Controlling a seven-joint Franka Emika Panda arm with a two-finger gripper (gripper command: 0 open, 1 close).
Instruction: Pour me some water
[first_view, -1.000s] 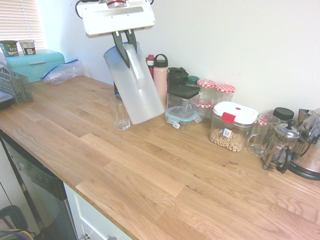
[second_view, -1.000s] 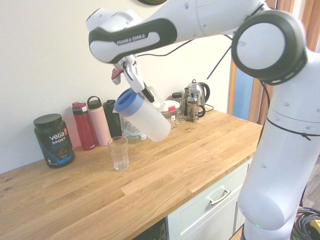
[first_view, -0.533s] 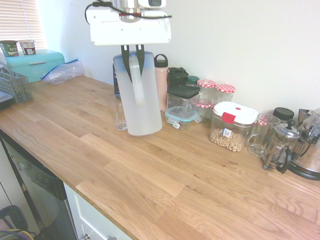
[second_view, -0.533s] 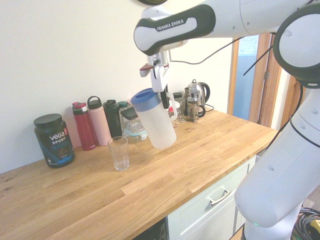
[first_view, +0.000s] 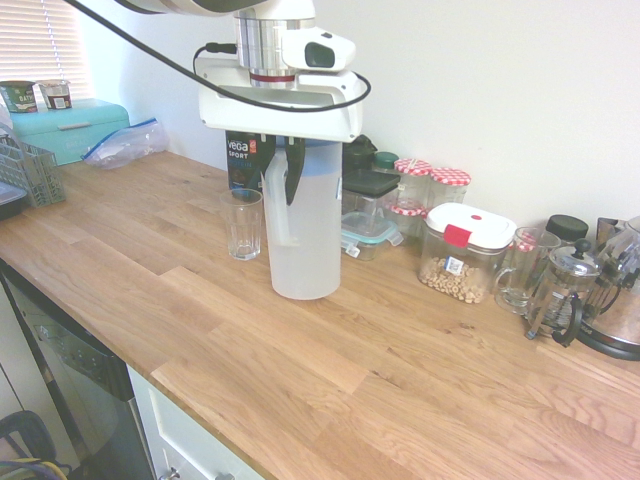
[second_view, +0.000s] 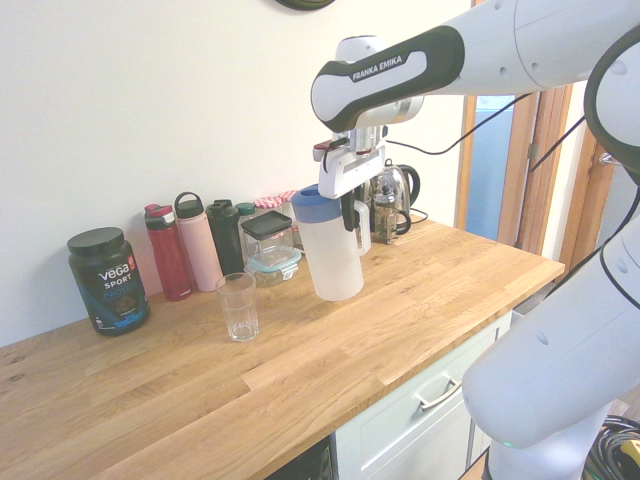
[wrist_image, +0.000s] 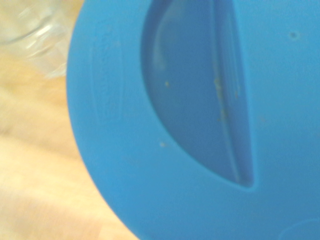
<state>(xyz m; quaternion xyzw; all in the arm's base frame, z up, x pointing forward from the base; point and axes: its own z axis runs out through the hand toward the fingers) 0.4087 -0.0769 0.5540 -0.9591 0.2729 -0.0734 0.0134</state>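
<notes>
Next, I release the jug from my gripper onto the bare wooden counter (second_view: 381, 292), at the spot that is in front of the French press.
A tall frosted plastic jug (first_view: 305, 235) with a blue lid (second_view: 314, 199) stands upright on the wooden counter, or just above it. No water (first_view: 300, 268) shows in it; its frosted wall looks evenly pale. My gripper (first_view: 281, 178) comes down from above and is shut on the jug's white handle (second_view: 357, 228). A clear drinking glass (first_view: 243, 224) stands apart from the jug, on its far side from the jars; it looks empty. In the wrist view the blue lid (wrist_image: 200, 125) fills most of the picture, with the glass (wrist_image: 35, 35) blurred in one corner.
Along the wall stand a dark protein tub (second_view: 108, 280), a red bottle (second_view: 168, 255), a pink bottle (second_view: 198, 245), food containers (first_view: 366, 215), checked-lid jars (first_view: 448, 185), a cereal box (first_view: 464, 250), a French press (first_view: 562, 292) and a kettle (first_view: 618, 310). A dish rack (first_view: 28, 170) sits far left.
The jug was tilted with its spout over the glass. It has swung upright and come down to the counter beside the glass, still in my grip.
</notes>
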